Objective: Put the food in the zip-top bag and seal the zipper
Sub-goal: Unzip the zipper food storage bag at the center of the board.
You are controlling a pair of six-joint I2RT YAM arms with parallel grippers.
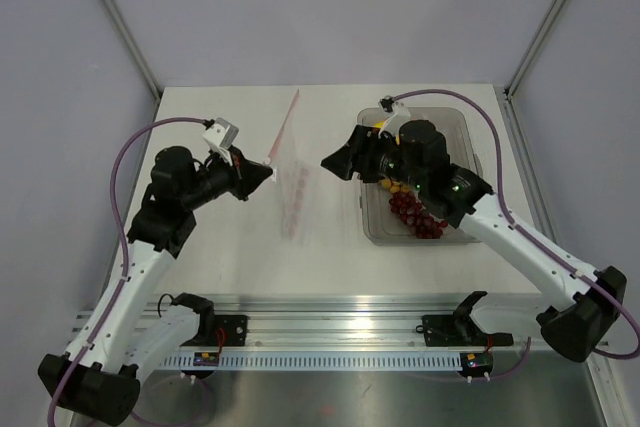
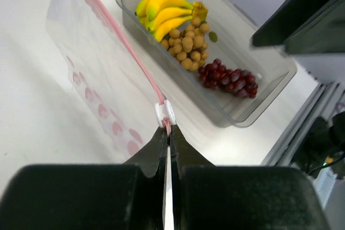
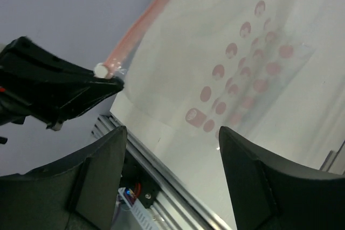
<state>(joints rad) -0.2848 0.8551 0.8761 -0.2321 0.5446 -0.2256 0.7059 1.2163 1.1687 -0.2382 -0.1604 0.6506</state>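
Next, I move my right gripper onto the zipper's white slider [image 1: 268, 161] [image 3: 101, 70] on the zip-top bag, beside my left gripper's fingers, and close it there.
The zip-top bag [image 1: 292, 182] is clear with pink-red dots and hangs on edge above the table, its lower part resting on the surface. My left gripper [image 1: 266, 175] [image 2: 168, 131] is shut on the near end of the zipper [image 2: 116, 39], just behind its white slider [image 2: 164, 112]. To the right of the bag, my right gripper [image 1: 332, 162] [image 3: 172, 144] is open and holds nothing; the bag [image 3: 242, 63] lies ahead of it. The food lies in a clear tray [image 2: 272, 76]: bananas [image 2: 164, 10], tan round fruits [image 2: 186, 47] and dark red grapes [image 2: 229, 78].
The tray [image 1: 470, 147] stands at the right of the table, partly under my right arm. An aluminium rail [image 1: 340, 332] runs along the near edge. Grey walls close in the back and sides.
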